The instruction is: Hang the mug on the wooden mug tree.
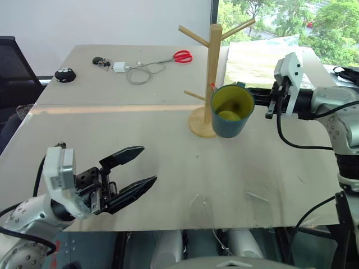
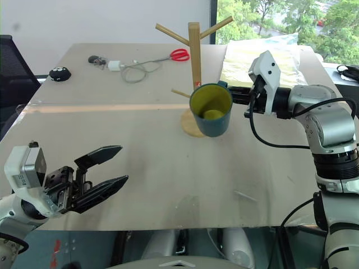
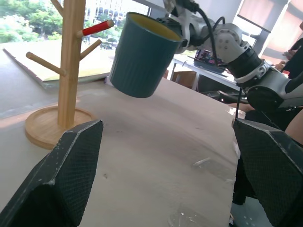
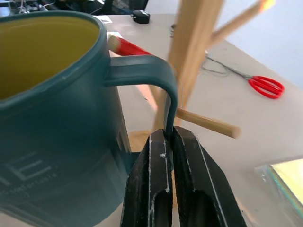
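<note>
The robot's right gripper will let go of the mug as it hangs by its handle from the red-tipped peg [image 1: 209, 107] [image 4: 123, 87], above the tree's round base.
The dark teal mug [image 1: 231, 112] with its yellow inside hangs tilted in the air, its mouth turned toward me, just in front of the wooden mug tree [image 1: 213, 61]. My right gripper [image 4: 169, 137] is shut on the lower part of the mug's loop handle [image 4: 161, 80]. The handle sits close to a red-tipped peg [image 4: 125, 46] of the tree, and I cannot tell whether they touch. The tree stands upright on its round base [image 1: 197, 124] at the table's middle right. My left gripper [image 1: 149, 164] hovers open and empty over the near left of the table, far from the mug.
Red scissors [image 1: 182, 56], a grey cable with a white plug [image 1: 119, 66], keys [image 1: 101, 60] and a small black object [image 1: 65, 74] lie along the far left of the table. A yellow-green sheet [image 1: 255, 59] lies behind the tree. A black chair [image 1: 11, 61] stands at the left.
</note>
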`<state>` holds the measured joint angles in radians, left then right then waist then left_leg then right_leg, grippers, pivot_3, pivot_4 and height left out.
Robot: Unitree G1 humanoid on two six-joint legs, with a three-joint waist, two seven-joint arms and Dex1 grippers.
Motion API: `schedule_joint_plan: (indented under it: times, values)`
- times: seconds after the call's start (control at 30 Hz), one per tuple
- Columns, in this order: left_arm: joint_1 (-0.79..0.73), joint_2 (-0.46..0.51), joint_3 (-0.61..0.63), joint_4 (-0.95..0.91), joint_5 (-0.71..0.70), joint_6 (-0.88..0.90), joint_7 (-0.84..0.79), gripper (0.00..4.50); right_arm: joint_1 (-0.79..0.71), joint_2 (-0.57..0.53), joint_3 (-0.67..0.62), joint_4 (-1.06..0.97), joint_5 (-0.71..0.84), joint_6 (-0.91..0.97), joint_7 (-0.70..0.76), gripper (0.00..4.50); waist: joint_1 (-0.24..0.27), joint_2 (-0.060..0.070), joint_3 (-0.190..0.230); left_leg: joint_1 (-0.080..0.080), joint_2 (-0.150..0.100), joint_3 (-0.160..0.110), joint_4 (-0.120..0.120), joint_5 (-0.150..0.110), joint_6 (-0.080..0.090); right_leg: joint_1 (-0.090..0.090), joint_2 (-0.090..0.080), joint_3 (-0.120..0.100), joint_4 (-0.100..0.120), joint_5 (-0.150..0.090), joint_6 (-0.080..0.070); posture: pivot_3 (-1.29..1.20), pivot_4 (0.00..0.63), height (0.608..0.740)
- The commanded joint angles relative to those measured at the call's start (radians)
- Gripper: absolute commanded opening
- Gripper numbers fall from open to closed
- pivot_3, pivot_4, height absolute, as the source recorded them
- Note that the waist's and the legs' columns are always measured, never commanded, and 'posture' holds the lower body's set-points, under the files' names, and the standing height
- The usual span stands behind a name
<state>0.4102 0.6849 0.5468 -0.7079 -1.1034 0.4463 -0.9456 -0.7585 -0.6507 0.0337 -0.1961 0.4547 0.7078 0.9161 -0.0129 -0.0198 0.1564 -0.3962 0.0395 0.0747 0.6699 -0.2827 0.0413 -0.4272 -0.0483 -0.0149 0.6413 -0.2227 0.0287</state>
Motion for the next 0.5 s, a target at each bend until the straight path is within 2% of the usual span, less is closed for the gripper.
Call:
schedule_joint_plan:
  times: [0.03,0.23,0.5]
  values:
    - [0.005,-0.002,0.029,-0.034,-0.020,-0.017,0.007,4.50,-0.002,0.027,-0.009,-0.113,0.005,0.081,-0.112,0.06,0.001,0.000,0.000,0.000,0.000,0.000,0.000,0.000,0.000,0.000,0.000,0.000,0.000,0.000,0.000,0.00,0.150,0.740]
    - [-0.010,0.009,0.032,-0.005,-0.017,-0.012,-0.001,4.50,-0.013,0.083,0.008,-0.217,-0.031,0.210,-0.289,0.06,0.002,0.000,0.000,-0.001,-0.001,0.001,0.002,0.000,0.000,0.000,0.000,-0.002,0.000,-0.001,-0.001,0.00,0.150,0.740]
    - [-0.009,0.012,0.031,0.005,-0.010,-0.011,-0.014,4.50,-0.052,0.163,0.047,-0.305,-0.054,0.368,-0.455,0.06,-0.001,0.000,0.000,-0.002,0.000,0.001,0.001,0.001,-0.002,-0.002,0.001,-0.002,0.000,0.000,-0.001,0.00,0.150,0.740]
